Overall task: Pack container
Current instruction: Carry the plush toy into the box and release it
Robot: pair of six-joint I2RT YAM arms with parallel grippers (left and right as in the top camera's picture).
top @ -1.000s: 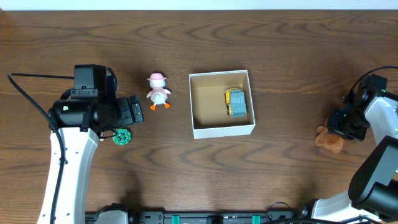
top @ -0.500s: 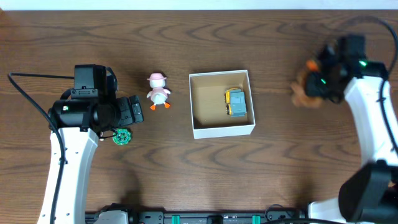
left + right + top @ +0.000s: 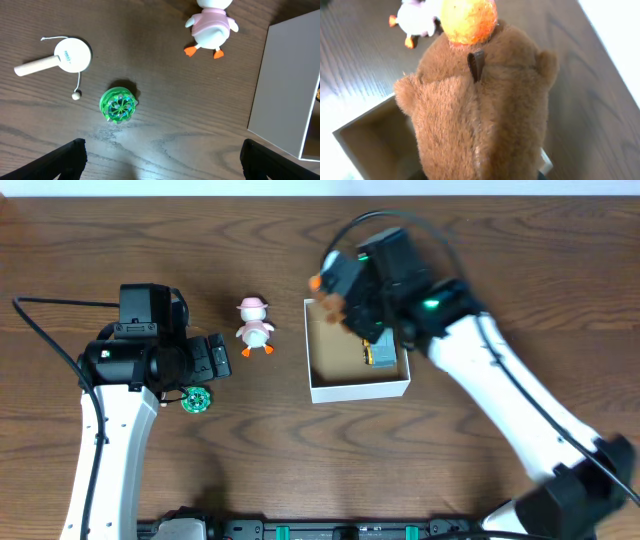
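My left gripper is to go next to the pink duck toy lying beside the white box and close on the duck toy's pink body (image 3: pixel 256 326) (image 3: pixel 213 23).
The container (image 3: pixel 358 388) is a square white box with a tan inside, at the table's middle; a grey and yellow toy truck (image 3: pixel 382 352) lies in its right half. My right gripper (image 3: pixel 352 298) is shut on a brown plush bear (image 3: pixel 330 305) with an orange ball on its head and holds it over the box's far left corner. The bear (image 3: pixel 482 105) fills the right wrist view, with the box (image 3: pixel 367 137) below it. My left gripper (image 3: pixel 160 165) is open and empty above the table, left of the box. A pink duck toy (image 3: pixel 255 325) stands left of the box.
A green spinning top (image 3: pixel 196 400) lies by my left arm; it also shows in the left wrist view (image 3: pixel 118 104). A small white paddle with a string ball (image 3: pixel 60 56) lies beside it. The duck (image 3: pixel 211 30) and the box's outer wall (image 3: pixel 282 85) show there too.
My right arm has swung from the table's right edge leftward, carrying the brown bear up and over the box. The left arm has not moved.
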